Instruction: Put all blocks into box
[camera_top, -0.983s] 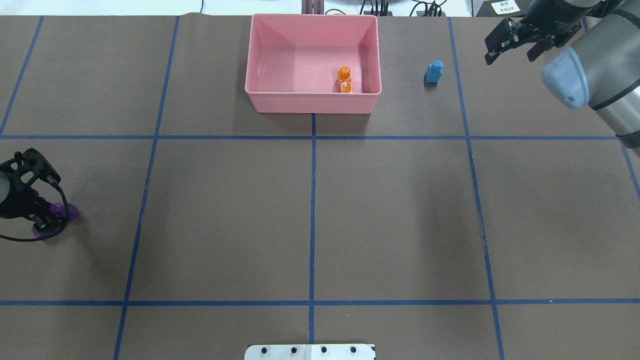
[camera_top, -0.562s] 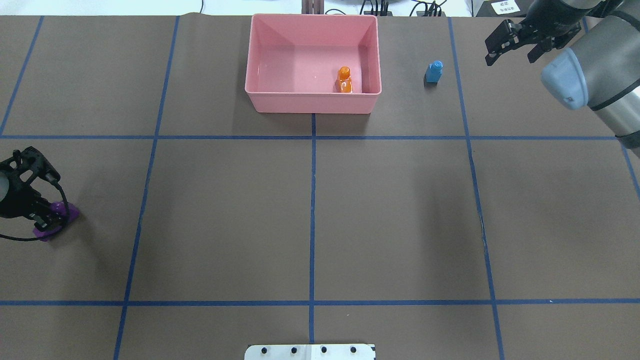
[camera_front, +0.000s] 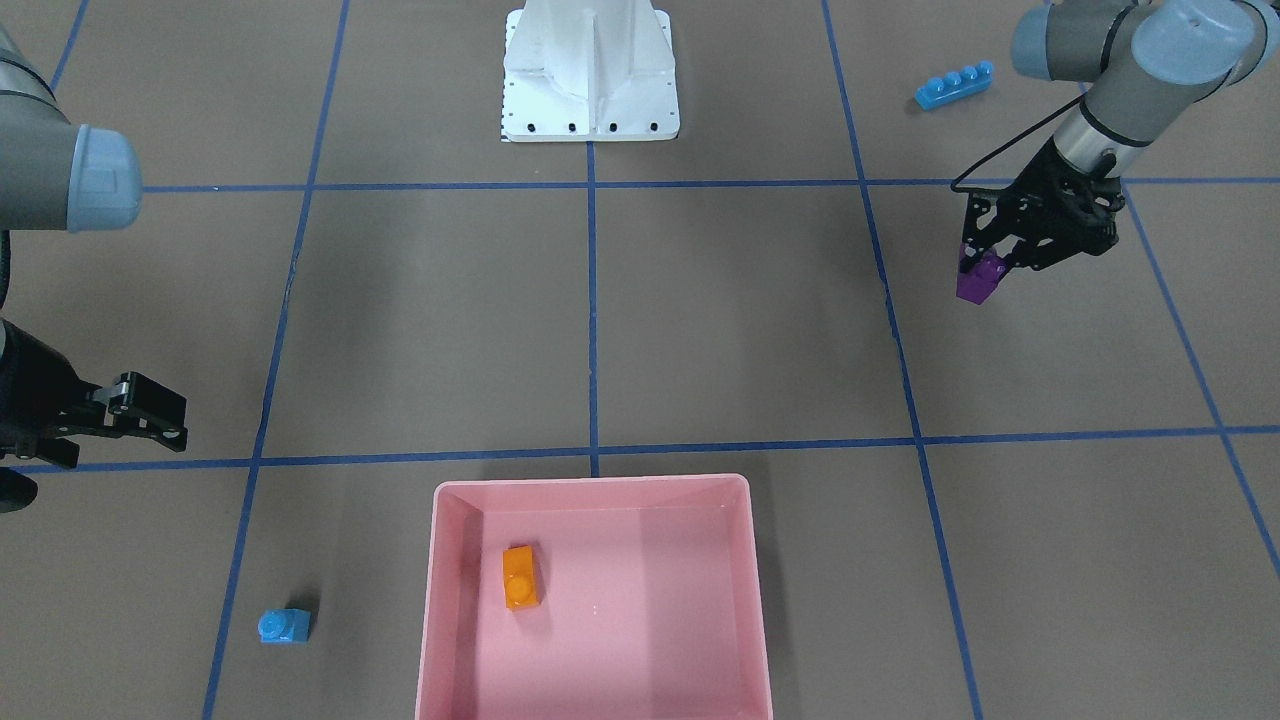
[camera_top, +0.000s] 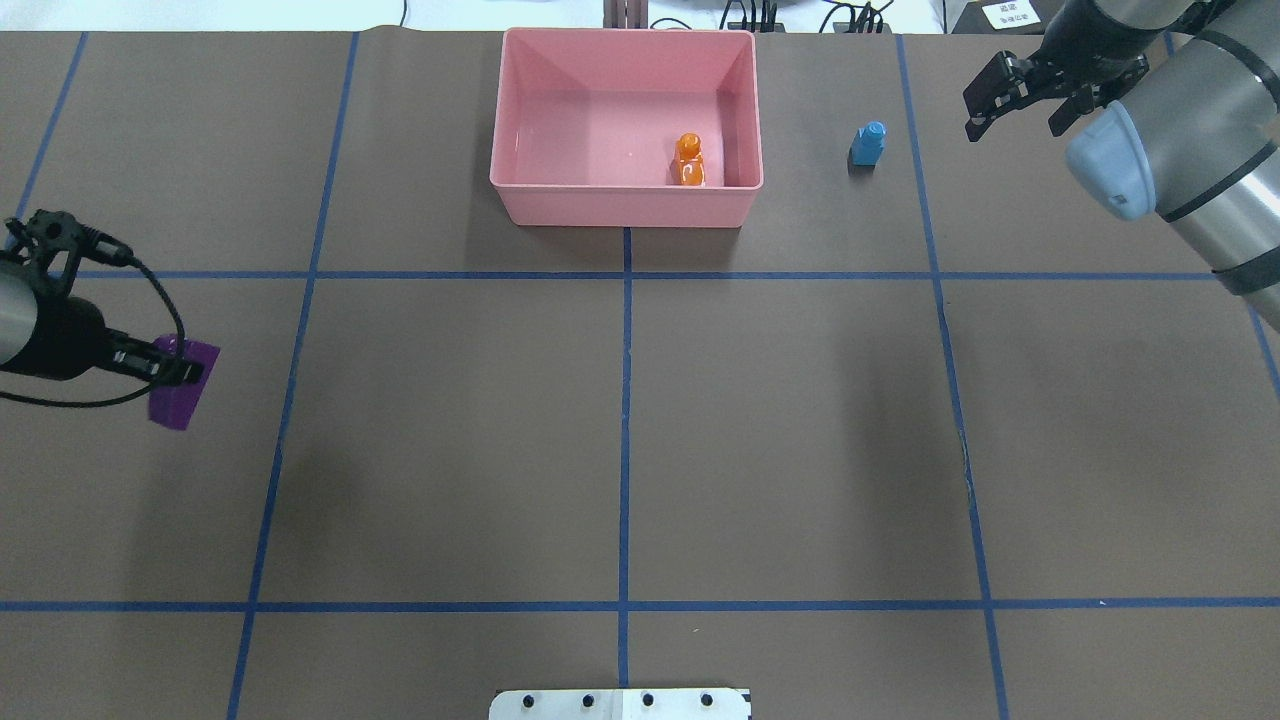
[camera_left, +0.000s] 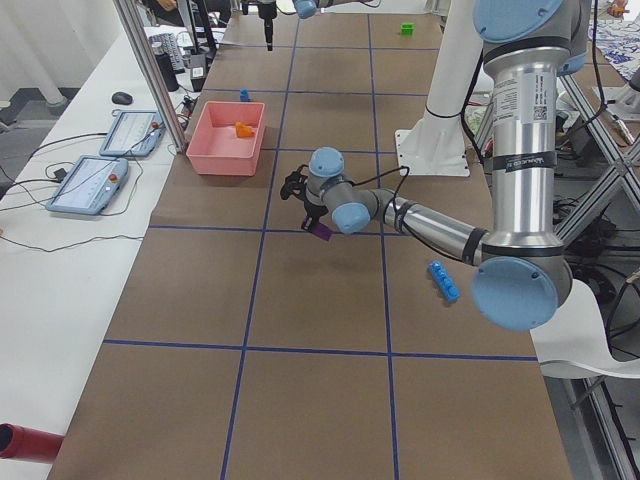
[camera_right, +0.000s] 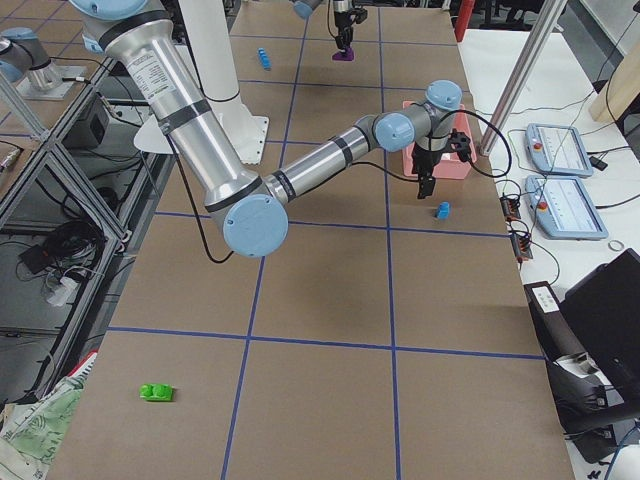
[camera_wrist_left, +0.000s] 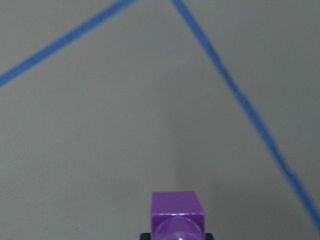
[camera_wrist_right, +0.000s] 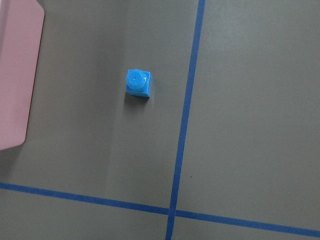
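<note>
Next, my left gripper drops off the purple block inside the pink box (camera_front: 648, 604), between the orange block and the opposite side.
My left gripper (camera_top: 172, 372) is shut on the oblong purple block (camera_top: 185, 397) and holds it above the table at the left; the block also shows in the front view (camera_front: 978, 283) and the left wrist view (camera_wrist_left: 177, 216). My right gripper (camera_top: 1012, 118) is open and empty, to the right of the small blue one-stud block (camera_top: 868, 143), which also shows in the right wrist view (camera_wrist_right: 138, 83). The pink box (camera_top: 620, 205) stands at the far middle with the orange block (camera_top: 688, 160) inside. The long blue block (camera_front: 955, 85) lies near the left arm's base. The green block (camera_right: 156, 392) lies far off on the right.
The white metal base (camera_front: 590, 70) stands at the robot's edge of the table. Blue tape lines (camera_top: 625, 420) divide the brown surface into squares. Tablets (camera_left: 100, 180) lie on the white bench beyond the box.
My left gripper has lifted the purple block off the table and carried it forward and slightly inward. My right gripper has shifted a little, still open.
</note>
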